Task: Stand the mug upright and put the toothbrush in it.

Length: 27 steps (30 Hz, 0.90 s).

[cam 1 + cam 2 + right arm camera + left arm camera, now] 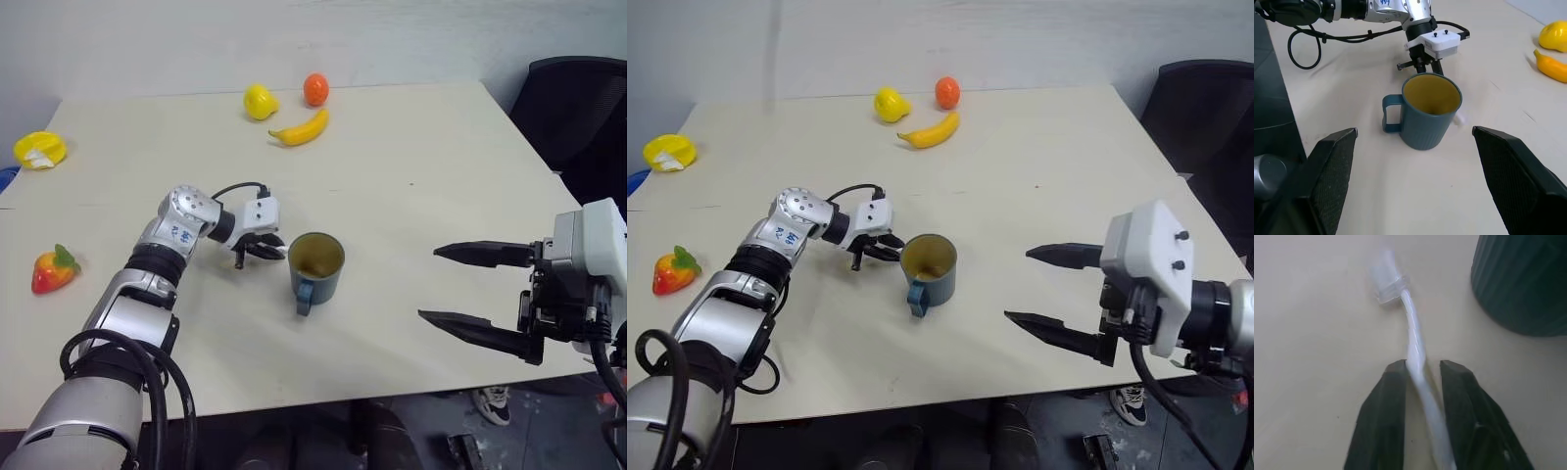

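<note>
The robot's left gripper needs to release the toothbrush inside the upright teal-blue mug [315, 269], with the toothbrush's white head leaning over the mug's far rim.
The teal-blue mug [315, 269] stands upright mid-table, its yellow inside showing and its handle toward the table's front edge. Just left of it my left gripper [265, 250] is low on the tabletop. In the left wrist view its black fingers [1383, 401] are closing on the pale handle of the toothbrush [1413, 333], which lies on the table with its white head pointing away, beside the mug's wall [1520, 284]. My right gripper [429, 284] hovers open to the right of the mug, nothing between its fingers.
A banana [302, 128], an orange fruit [314, 89] and a yellow fruit [260, 102] lie at the table's far side. A strawberry-like toy [54, 271] and a yellow object [39, 150] sit at the left. A black chair [578, 108] stands beyond the right edge.
</note>
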### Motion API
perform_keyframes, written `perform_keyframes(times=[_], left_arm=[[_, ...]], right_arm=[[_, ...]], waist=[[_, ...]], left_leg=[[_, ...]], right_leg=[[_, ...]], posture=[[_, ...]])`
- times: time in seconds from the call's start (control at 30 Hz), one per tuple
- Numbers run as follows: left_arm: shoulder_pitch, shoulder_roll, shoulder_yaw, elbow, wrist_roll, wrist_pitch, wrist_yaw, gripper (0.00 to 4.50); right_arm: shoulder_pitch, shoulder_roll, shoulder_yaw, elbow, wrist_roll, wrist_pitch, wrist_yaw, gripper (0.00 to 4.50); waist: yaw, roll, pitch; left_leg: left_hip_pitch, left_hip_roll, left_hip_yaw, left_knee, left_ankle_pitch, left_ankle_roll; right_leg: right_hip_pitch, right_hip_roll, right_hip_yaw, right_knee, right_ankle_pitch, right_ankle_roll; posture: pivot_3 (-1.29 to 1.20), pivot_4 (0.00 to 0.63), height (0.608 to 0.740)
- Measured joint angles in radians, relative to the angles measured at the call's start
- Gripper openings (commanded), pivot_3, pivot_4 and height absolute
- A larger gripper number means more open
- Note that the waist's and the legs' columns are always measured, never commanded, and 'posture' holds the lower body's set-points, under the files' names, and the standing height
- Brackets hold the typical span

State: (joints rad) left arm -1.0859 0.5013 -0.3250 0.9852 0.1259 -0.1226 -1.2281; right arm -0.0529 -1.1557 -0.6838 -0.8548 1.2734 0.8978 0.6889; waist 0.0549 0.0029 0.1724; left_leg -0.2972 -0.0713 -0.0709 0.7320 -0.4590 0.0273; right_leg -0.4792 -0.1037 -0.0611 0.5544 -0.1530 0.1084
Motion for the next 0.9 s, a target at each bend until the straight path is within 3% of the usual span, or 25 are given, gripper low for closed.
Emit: perform_keyframes(times=[0.07,0.2,0.37,0.47,0.7,0.9], left_arm=[[0.0,0.0,0.018,0.0,-0.005,0.037,0.012,0.23],[0.008,0.005,0.116,-0.002,-0.054,0.126,0.066,0.21],[0.006,-0.017,0.361,-0.147,-0.286,0.358,0.128,0.21],[0.015,-0.061,0.479,-0.364,-0.459,0.562,0.174,0.21],[0.168,-0.164,0.523,-0.842,-0.765,0.96,0.289,0.21],[0.245,-0.216,0.523,-0.983,-0.832,0.994,0.392,0.21]], right_arm=[[0.003,0.0,0.01,0.0,-0.016,-0.005,0.006,3.91],[0.006,0.0,0.031,0.006,-0.039,-0.007,0.009,4.47],[-0.003,0.0,0.075,0.013,-0.062,-0.03,0.013,4.47],[-0.011,0.0,0.101,0.025,-0.085,-0.046,0.015,4.47],[-0.021,0.0,0.132,0.039,-0.107,-0.058,0.026,4.47],[-0.028,0.002,0.146,0.04,-0.107,-0.067,0.02,4.47]], waist=[[-0.001,0.0,0.0],[-0.003,0.0,0.0],[-0.001,0.0,0.0],[-0.001,0.0,0.0],[-0.007,0.0,0.0],[-0.006,0.001,0.0]], left_leg=[[0.0,0.0,0.0,0.0,0.0,0.0],[-0.001,0.0,0.0,0.001,0.0,0.0],[-0.002,0.0,-0.001,0.002,0.0,0.0],[-0.002,0.0,-0.002,0.002,0.0,0.001],[0.0,-0.001,-0.004,0.002,0.0,0.002],[0.002,-0.001,-0.003,0.001,0.0,0.001]], right_leg=[[0.0,0.0,0.0,0.0,0.0,0.0],[-0.004,0.0,-0.001,0.0,0.0,0.0],[-0.005,-0.002,-0.002,0.0,0.0,0.0],[-0.005,-0.006,-0.002,0.0,0.001,0.001],[-0.004,-0.006,-0.001,0.0,0.002,0.002],[-0.004,-0.006,0.0,0.0,0.002,0.002]], posture=[[0.0,0.15,0.74],[0.0,0.15,0.74],[0.0,0.15,0.74],[0.0,0.15,0.74],[0.0,0.15,0.74],[0.0,0.15,0.74]])
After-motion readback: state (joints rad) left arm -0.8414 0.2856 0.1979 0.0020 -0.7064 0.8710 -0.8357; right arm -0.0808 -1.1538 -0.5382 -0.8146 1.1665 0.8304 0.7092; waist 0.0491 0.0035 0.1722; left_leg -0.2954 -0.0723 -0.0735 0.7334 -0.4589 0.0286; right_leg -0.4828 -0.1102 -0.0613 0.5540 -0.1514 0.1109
